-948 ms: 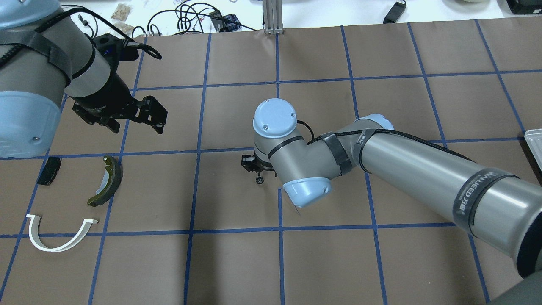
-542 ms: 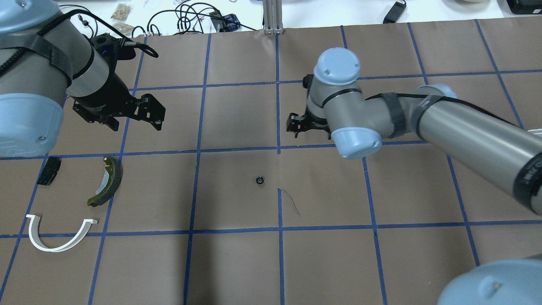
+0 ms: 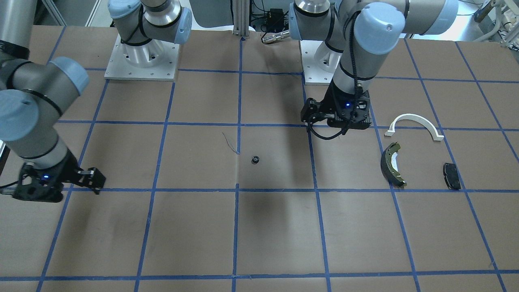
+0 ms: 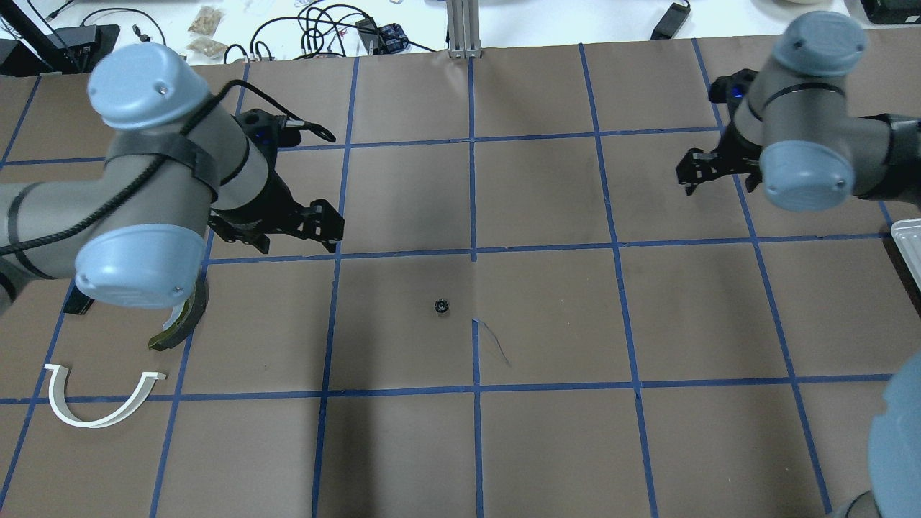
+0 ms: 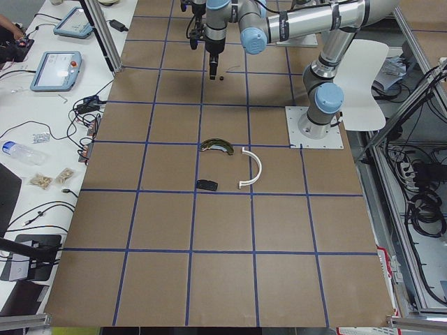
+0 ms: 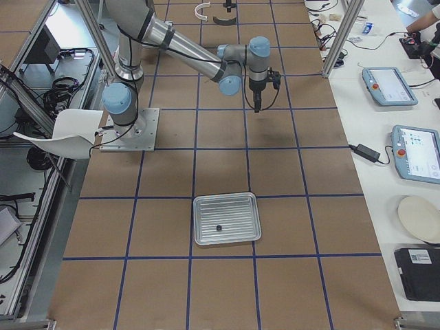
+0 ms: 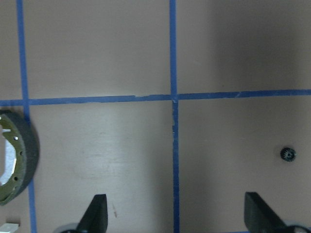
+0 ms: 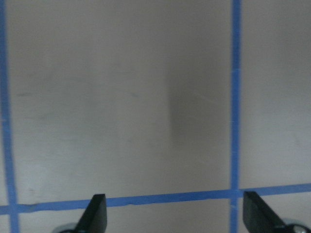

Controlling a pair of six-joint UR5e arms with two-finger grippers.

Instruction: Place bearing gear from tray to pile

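Note:
The bearing gear lies alone on the brown paper at the middle of the table. Next, my left gripper closes on its toothed rim [image 3: 255, 159] [image 7: 288, 154].
The bearing gear [image 4: 441, 306], a small black toothed ring, lies alone on the brown paper at the table's middle [image 3: 255, 159]. It also shows at the right of the left wrist view [image 7: 288, 154]. My left gripper [image 4: 325, 227] is open and empty, left of the gear and apart from it. My right gripper [image 4: 692, 175] is open and empty, far to the right. The tray [image 6: 227, 218] holds one small dark part. The pile lies at the left: white half-ring bracket [image 3: 413, 117], olive brake shoe [image 3: 384, 163], black pad [image 3: 451, 175].
In the overhead view my left arm's elbow covers part of the brake shoe [image 4: 178, 333]. The tray's corner [image 4: 908, 244] shows at the right edge. Cables and clutter lie beyond the table's far edge. Blue tape lines grid the brown paper.
My right gripper has let go of the gear and drawn away to the far right. The gear stays at the table's middle. My left gripper has moved right, nearer the gear.

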